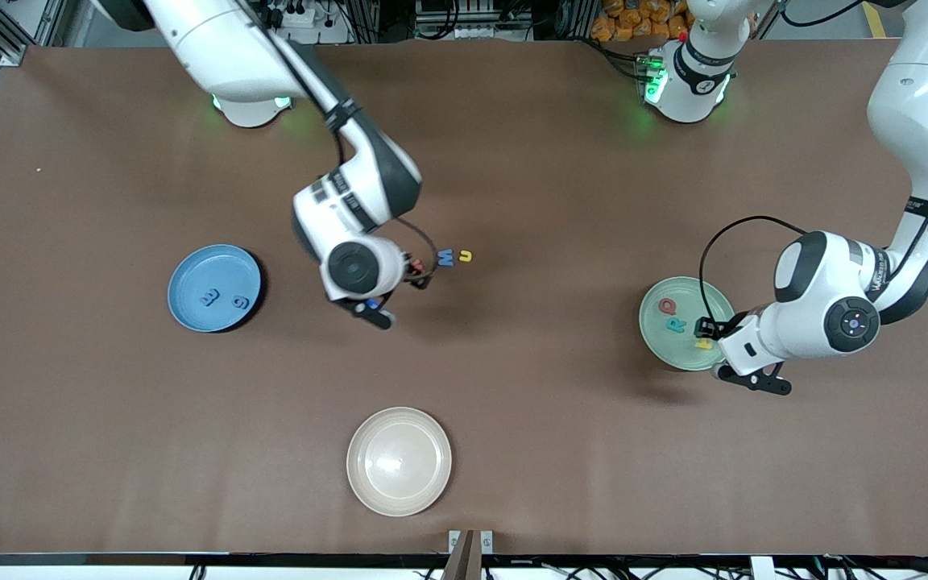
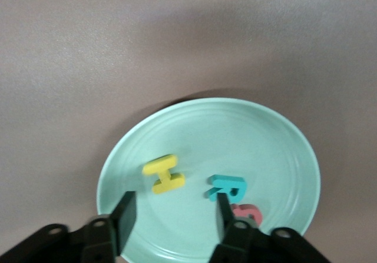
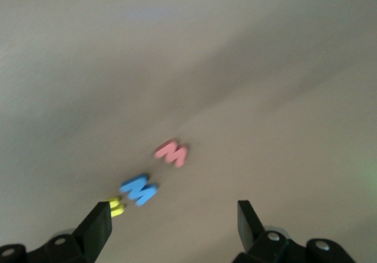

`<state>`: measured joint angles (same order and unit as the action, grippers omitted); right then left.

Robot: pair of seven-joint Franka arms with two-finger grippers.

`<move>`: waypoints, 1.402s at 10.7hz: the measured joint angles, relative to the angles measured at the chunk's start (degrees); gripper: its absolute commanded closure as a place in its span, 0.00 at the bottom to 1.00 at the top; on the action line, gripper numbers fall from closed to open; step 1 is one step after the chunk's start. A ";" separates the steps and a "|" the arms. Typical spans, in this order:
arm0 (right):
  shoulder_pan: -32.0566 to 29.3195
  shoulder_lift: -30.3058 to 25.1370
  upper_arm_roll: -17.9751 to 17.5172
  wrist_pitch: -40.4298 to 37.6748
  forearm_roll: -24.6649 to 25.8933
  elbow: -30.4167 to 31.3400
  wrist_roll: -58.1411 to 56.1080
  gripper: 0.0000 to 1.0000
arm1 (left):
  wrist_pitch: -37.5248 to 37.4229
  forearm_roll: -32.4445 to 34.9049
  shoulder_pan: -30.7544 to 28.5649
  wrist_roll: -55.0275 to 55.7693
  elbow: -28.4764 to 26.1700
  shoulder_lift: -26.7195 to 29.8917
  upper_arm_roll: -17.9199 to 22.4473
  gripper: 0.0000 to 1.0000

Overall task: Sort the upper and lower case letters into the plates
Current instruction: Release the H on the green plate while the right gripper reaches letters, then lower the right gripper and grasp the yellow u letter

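Next, my right gripper moves next to the yellow u (image 1: 466,256) (image 3: 116,207) beside the blue M and closes on both sides of that letter.
The mint green plate (image 1: 685,322) holds a red letter (image 1: 667,306), a teal R (image 1: 677,325) and a yellow H (image 1: 703,344). My left gripper (image 1: 754,381) hangs open over this plate's edge with nothing between its fingers; in its wrist view (image 2: 175,219) the yellow H (image 2: 164,174) lies just past the fingertips. The blue plate (image 1: 214,287) holds two blue letters (image 1: 222,300). A blue M (image 1: 447,258), a yellow u (image 1: 466,256) and a red m (image 3: 172,152) lie loose mid-table. My right gripper (image 1: 373,312) is open over the table beside them.
A cream-beige plate (image 1: 399,461) without letters sits near the table's front edge, nearer to the front camera than the loose letters. The brown table (image 1: 561,419) is bare between the three plates except for the loose letters.
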<state>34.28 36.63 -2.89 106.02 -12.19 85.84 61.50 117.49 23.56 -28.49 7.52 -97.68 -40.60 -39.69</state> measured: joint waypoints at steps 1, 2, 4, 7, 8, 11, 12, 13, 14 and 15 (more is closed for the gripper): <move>1.31 0.08 0.01 1.83 -0.07 0.01 1.75 0.05 | -0.03 0.02 0.54 1.37 0.05 0.04 -0.18 0.00; 2.41 0.25 0.00 3.71 -0.12 0.02 3.59 0.05 | -0.44 0.06 0.82 2.14 0.18 0.26 -0.52 0.00; 4.48 1.13 0.02 8.08 -0.13 0.05 8.83 0.06 | -2.83 0.08 0.96 2.59 0.40 1.84 -1.52 0.00; 7.41 2.96 0.18 13.03 0.15 0.13 19.17 0.06 | -4.40 0.08 2.43 5.01 0.43 4.10 -2.17 0.00; 8.43 3.42 0.33 14.05 0.55 0.20 23.30 0.05 | -4.41 0.08 3.92 7.01 0.38 4.10 -2.16 0.00; 10.58 5.39 0.48 17.52 6.37 0.32 38.44 0.05 | -4.59 0.09 6.51 9.49 0.34 4.10 -1.93 0.00; 11.15 6.13 0.48 18.27 8.46 0.39 42.82 0.07 | -4.62 0.09 6.31 9.49 0.34 4.09 -1.68 0.00; 11.73 6.71 0.49 19.10 9.59 0.69 45.85 0.10 | -4.66 0.09 6.07 9.49 0.31 4.08 -1.43 0.00; 12.26 7.09 0.50 19.74 10.05 1.09 47.73 0.12 | -4.67 0.10 5.90 9.48 0.27 4.05 -1.30 0.00; 12.62 7.31 0.51 20.24 10.22 1.31 49.39 0.14 | -4.69 0.10 5.85 9.48 0.23 4.03 -1.28 0.00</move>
<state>46.90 43.94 -2.39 126.26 -1.97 87.14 110.90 112.81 23.65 -22.65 17.01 -97.45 -36.57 -40.97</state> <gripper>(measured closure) 0.079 0.000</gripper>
